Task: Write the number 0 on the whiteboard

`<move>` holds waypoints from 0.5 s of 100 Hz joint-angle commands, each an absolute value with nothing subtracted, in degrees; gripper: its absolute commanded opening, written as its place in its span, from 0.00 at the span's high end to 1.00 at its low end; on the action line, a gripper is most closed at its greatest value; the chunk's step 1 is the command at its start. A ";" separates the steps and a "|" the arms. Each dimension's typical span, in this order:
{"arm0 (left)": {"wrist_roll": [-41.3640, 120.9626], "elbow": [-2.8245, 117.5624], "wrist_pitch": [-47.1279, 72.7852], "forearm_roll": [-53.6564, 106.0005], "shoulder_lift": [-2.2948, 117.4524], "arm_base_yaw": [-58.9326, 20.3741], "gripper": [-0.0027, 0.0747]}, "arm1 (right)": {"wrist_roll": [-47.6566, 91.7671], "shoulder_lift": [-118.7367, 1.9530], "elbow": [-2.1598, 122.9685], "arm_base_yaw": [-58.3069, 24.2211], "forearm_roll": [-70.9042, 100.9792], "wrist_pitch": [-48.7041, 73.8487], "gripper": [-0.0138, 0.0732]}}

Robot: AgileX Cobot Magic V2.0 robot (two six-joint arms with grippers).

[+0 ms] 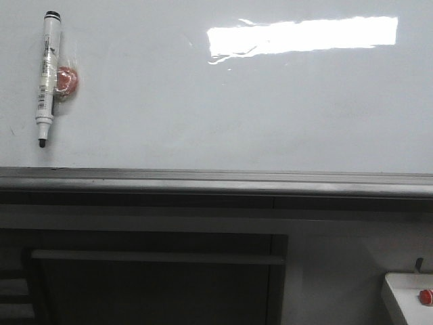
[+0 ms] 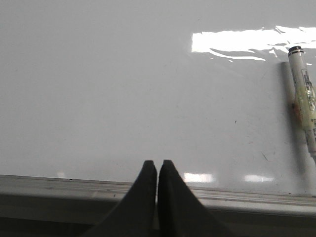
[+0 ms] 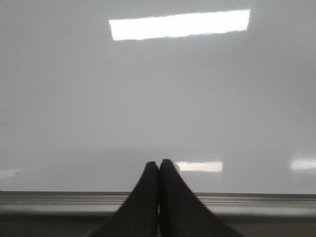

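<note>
My left gripper closes next on the lower end [image 1: 44,110] [image 2: 310,141] of the white marker's body, under the red magnet and just above the black tip.
The whiteboard [image 1: 223,108] fills the upper front view, glossy white with a bright rectangular glare and a grey ledge [image 1: 216,181] along its lower edge. No number 0 shows on it. A white marker [image 1: 47,76] with a black tip pointing down hangs on the board at the far left, held by a red round magnet [image 1: 66,80]. The marker also shows in the left wrist view [image 2: 302,91]. My left gripper [image 2: 157,163] is shut and empty, facing the board near the ledge. My right gripper [image 3: 159,162] is shut and empty, facing bare board. Neither gripper shows in the front view.
Below the ledge is a dark frame with a horizontal bar [image 1: 155,257]. A white box with a red button [image 1: 425,296] sits at the lower right corner.
</note>
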State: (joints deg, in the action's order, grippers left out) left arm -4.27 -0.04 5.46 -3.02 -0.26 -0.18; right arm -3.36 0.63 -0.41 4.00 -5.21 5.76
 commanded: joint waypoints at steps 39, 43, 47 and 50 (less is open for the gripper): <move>-6.09 7.22 9.24 3.42 11.93 -0.65 0.99 | -3.56 -8.98 8.41 4.42 10.84 9.77 0.92; -6.09 9.59 10.42 3.24 14.72 -0.65 0.99 | -3.56 -10.85 10.85 4.42 9.83 13.28 0.92; -6.09 11.96 11.24 3.24 18.55 -0.65 0.99 | -3.56 -13.49 13.09 4.42 8.24 16.33 0.92; -6.09 13.43 11.40 3.24 20.16 -0.65 0.99 | -3.56 -14.61 14.39 4.42 7.58 17.78 0.92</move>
State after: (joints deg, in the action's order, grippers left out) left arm -5.56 7.67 14.14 2.87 14.57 -0.28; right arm -3.69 -10.10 8.72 4.00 9.31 16.30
